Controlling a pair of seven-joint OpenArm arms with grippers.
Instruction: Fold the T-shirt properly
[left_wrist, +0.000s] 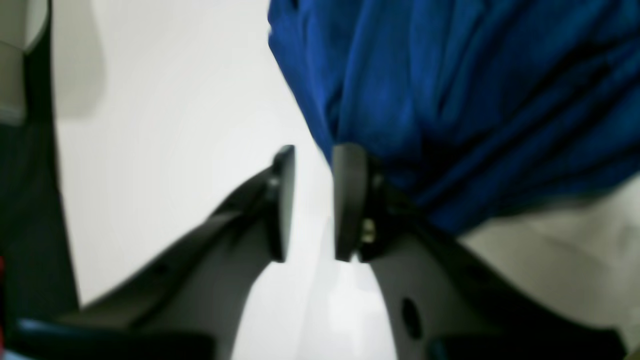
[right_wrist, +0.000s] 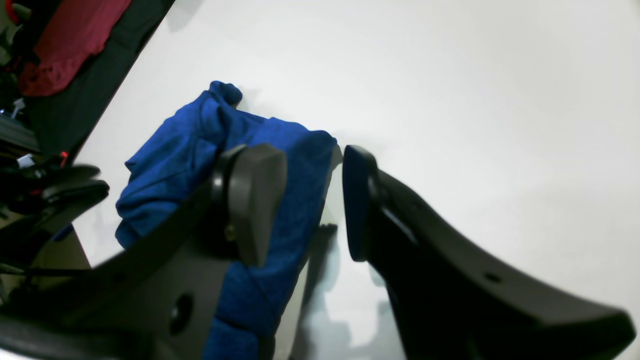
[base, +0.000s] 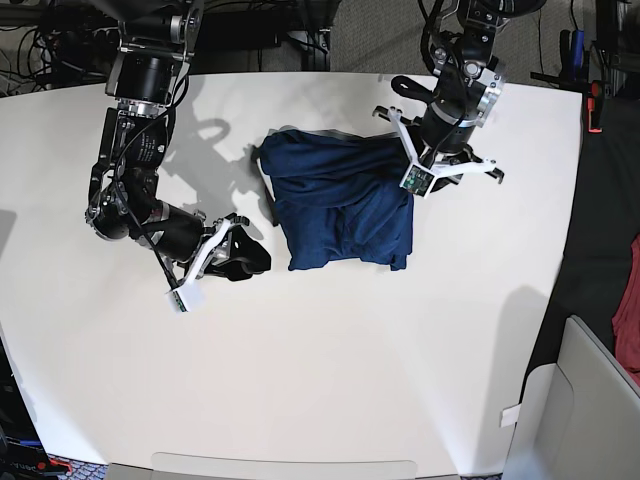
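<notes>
The robot's right gripper needs to next move to the middle of the T-shirt's far edge (base: 348, 250) (right_wrist: 268, 125), away from the robot's base, and close there.
The T-shirt (base: 340, 200) is a dark blue bundle, roughly folded, on the white table (base: 330, 370) at centre back. In the left wrist view its blue folds (left_wrist: 450, 90) hang close behind one finger of my left gripper (left_wrist: 315, 200), which is open, with only bare table showing in the gap. From the base view the left gripper (base: 445, 150) hovers over the shirt's right edge. My right gripper (right_wrist: 307, 200) is open too, with nothing between its pads; the shirt (right_wrist: 200, 150) lies under and beyond one finger (right_wrist: 255, 200). In the base view the right gripper (base: 255, 262) sits just left of the shirt's near left corner.
A red cloth (right_wrist: 70, 40) lies off the table over dark ground, and shows again as a red cloth (base: 630, 300) at the right edge. A grey panel (base: 570, 400) stands at the bottom right. Cables and gear (base: 50, 40) crowd the back edge.
</notes>
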